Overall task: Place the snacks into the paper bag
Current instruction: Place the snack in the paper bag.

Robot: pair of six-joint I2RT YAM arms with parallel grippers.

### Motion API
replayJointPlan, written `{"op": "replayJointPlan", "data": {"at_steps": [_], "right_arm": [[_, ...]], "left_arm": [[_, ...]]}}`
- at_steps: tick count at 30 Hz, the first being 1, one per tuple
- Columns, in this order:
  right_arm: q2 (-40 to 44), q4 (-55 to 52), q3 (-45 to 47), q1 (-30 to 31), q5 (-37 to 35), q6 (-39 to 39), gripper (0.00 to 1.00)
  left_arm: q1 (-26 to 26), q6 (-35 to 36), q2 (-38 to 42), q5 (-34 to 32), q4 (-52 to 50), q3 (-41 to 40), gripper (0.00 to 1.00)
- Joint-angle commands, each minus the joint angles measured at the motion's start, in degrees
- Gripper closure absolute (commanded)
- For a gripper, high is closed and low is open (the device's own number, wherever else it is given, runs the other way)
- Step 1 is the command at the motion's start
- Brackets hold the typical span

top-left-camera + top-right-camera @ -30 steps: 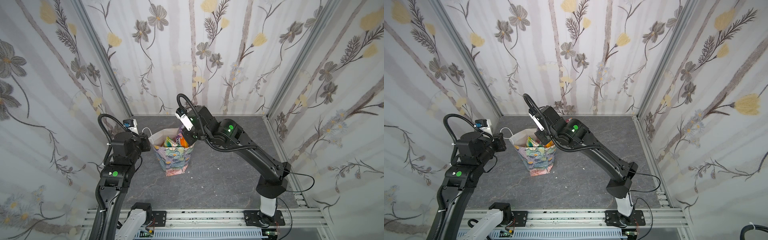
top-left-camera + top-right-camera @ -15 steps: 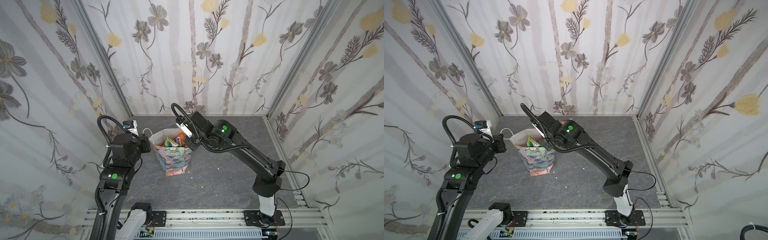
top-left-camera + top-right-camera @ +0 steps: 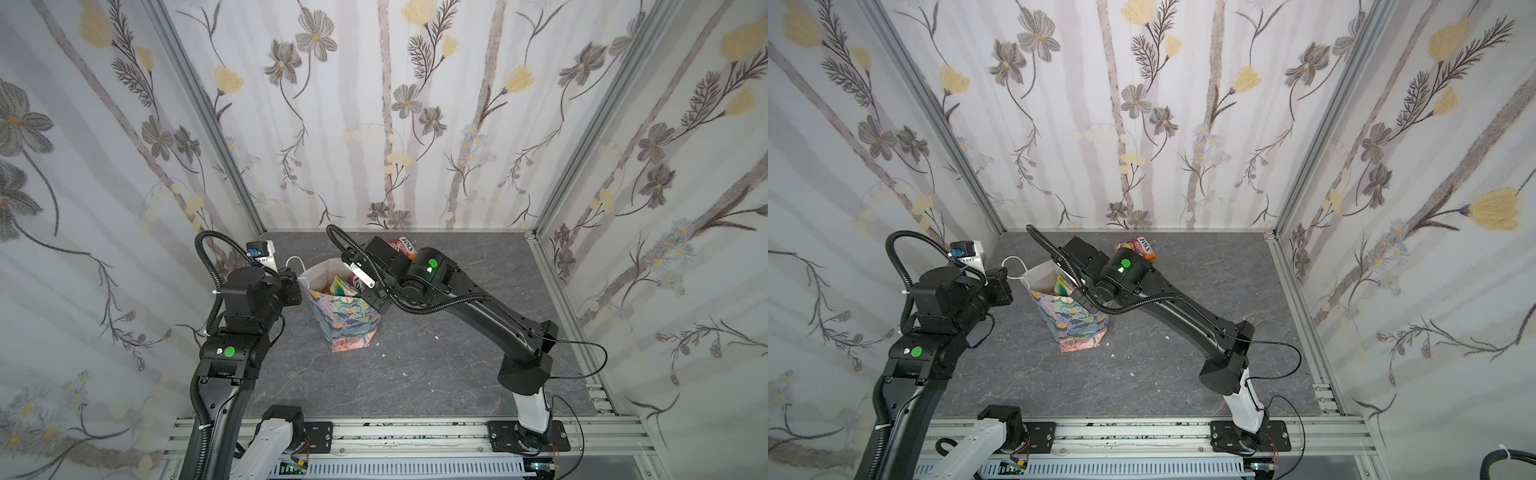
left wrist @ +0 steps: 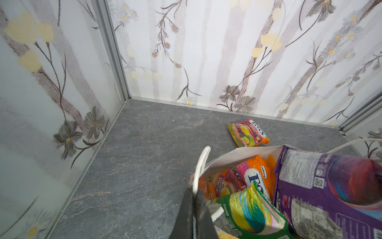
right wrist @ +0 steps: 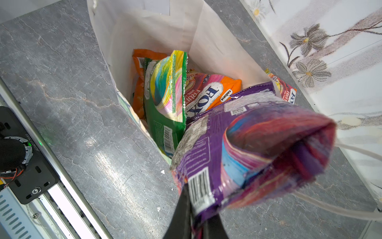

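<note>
The purple packet lies at a slant across the paper bag's rim with my right gripper on its corner, so next I take it again with that gripper and guide it inside (image 5: 189, 93).
The paper bag (image 3: 348, 320) (image 3: 1077, 328) stands upright on the grey table (image 3: 436, 374), mouth open. My left gripper (image 4: 193, 199) is shut on one of its white cord handles (image 4: 201, 163). My right gripper (image 5: 196, 209) is shut on the corner of a purple packet (image 5: 258, 140) (image 4: 322, 186), held at the bag's mouth. Inside the bag lie a green packet (image 5: 165, 99) (image 4: 248, 211), an orange-pink FOX'S packet (image 5: 208, 93) (image 4: 254, 175) and an orange one (image 5: 142, 60). Another FOX'S packet (image 4: 249, 132) (image 3: 405, 245) (image 3: 1138, 248) lies on the table behind the bag.
Flower-patterned walls (image 3: 395, 124) close in the table at the back and both sides. An aluminium rail (image 3: 395, 432) with both arm bases runs along the front edge. The right arm (image 3: 478, 307) stretches over the table from the front right to the bag.
The right wrist has come down and slightly left with the purple packet, from above the bag to its mouth. The left arm and the bag have stayed put.
</note>
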State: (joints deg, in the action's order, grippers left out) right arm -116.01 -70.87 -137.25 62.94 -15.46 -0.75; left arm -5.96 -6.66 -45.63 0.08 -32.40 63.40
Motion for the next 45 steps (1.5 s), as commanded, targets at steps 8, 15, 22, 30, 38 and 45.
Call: {"op": "replayJointPlan", "data": {"at_steps": [8, 15, 22, 30, 38, 45], "right_arm": [[-1.51, 4.35, -1.12, -0.01, 1.67, 1.71, 0.94], [-0.81, 12.41, -1.40, -1.14, 2.94, 0.39, 0.92], [-1.68, 17.37, -1.48, -3.08, 7.66, -2.49, 0.87], [-2.08, 22.25, -1.44, -2.66, 15.77, -2.85, 0.56], [1.74, 24.49, -1.44, -4.21, 14.23, -3.08, 0.48], [3.18, 11.41, -1.36, -8.88, 12.90, -3.49, 0.46]], "left_arm": [[-0.03, -0.64, 0.74, -0.12, 0.26, -0.54, 1.00], [-0.03, -0.59, 0.63, -0.08, 0.15, -0.40, 1.00], [-0.13, -0.46, 0.63, -0.56, 0.06, -0.37, 1.00], [-0.12, -0.38, -0.15, -0.60, 0.06, 0.14, 1.00], [-0.11, -0.29, -0.32, -1.07, -0.03, 0.06, 1.00], [-0.11, -0.33, -0.31, -1.31, 0.01, 0.08, 1.00]]}}
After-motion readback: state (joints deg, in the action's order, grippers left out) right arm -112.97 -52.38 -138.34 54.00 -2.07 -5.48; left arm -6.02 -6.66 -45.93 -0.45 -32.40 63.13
